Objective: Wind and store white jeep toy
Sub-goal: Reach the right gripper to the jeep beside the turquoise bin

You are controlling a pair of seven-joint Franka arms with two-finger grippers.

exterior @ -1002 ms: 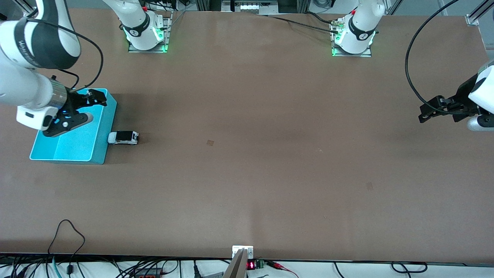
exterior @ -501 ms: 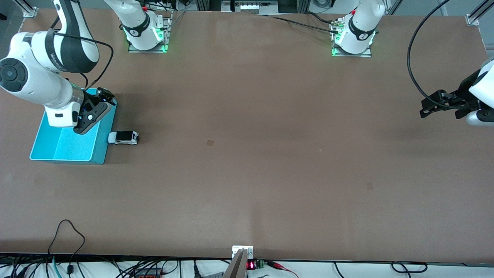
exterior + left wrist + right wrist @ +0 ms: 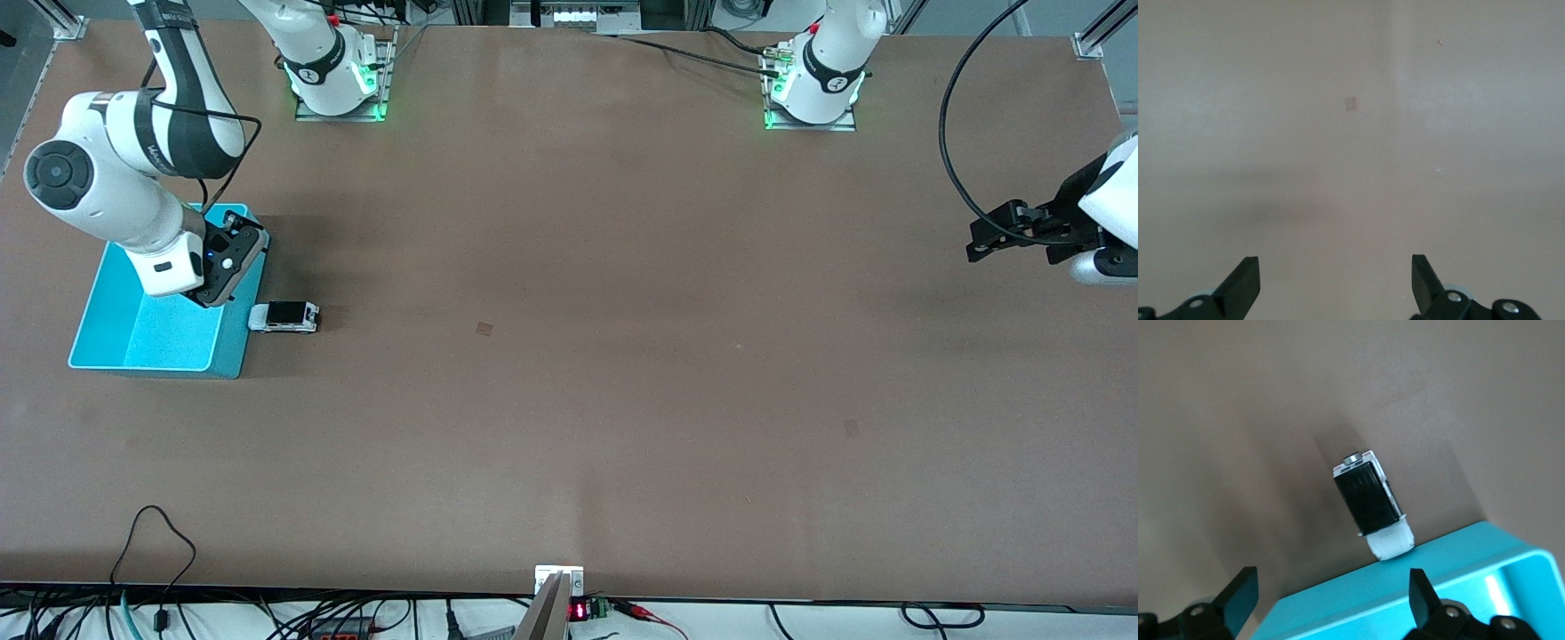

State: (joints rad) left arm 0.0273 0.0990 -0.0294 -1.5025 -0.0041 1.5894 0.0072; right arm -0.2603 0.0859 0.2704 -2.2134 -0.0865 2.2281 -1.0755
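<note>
The black roof [image 3: 289, 313] [image 3: 1367, 496] of the white jeep toy will get my right gripper closed across it, with its fingers on the toy's two long sides.
The white jeep toy [image 3: 284, 316], white with a black roof, stands on the table touching the outer wall of the turquoise bin [image 3: 133, 342]. It also shows in the right wrist view [image 3: 1373, 505], nose against the bin's wall [image 3: 1418, 580]. My right gripper [image 3: 233, 233] is open and empty, held over the bin's edge on the side toward the jeep. My left gripper [image 3: 978, 253] is open and empty, up over the left arm's end of the table; its wrist view [image 3: 1336, 280] shows only bare table.
The bin is empty inside. Both arm bases [image 3: 333, 76] [image 3: 813, 84] stand along the table's top edge. Cables hang past the table's front edge [image 3: 160, 542]. A small square mark [image 3: 484, 329] lies on the brown tabletop.
My right arm has swung and turned its gripper from over the bin's middle toward the bin's edge by the jeep. My left gripper has shifted slightly. The jeep has not moved.
</note>
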